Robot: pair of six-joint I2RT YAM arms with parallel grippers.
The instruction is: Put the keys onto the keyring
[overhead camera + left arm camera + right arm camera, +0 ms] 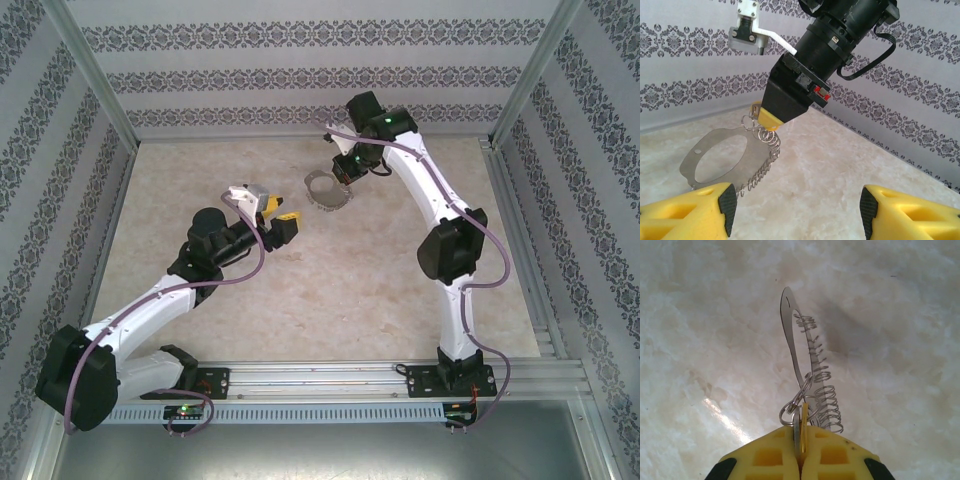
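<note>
My right gripper should release the keys on the bare table [299, 267] close by my left gripper, toward the metal rail.
The keyring [328, 191], a thin grey metal hoop rimmed with small wire loops, hangs tilted just above the table at the back centre. My right gripper [346, 176] is shut at its back right edge. In the right wrist view the yellow fingers [835, 455] pinch two thin flat pieces, one grey and one yellow. These look like the keys [800, 426] seen edge-on, joined to the keyring [789, 325] by small split rings. My left gripper [283, 222] stands open and empty, left of the hoop. In its wrist view the keyring [747, 162] lies ahead of the left gripper [797, 205].
Patterned walls enclose the marble-look table [320, 300] on three sides. The right arm's black wrist [840, 35] and its cable fill the space above the hoop in the left wrist view. A metal rail [330, 385] runs along the near edge.
</note>
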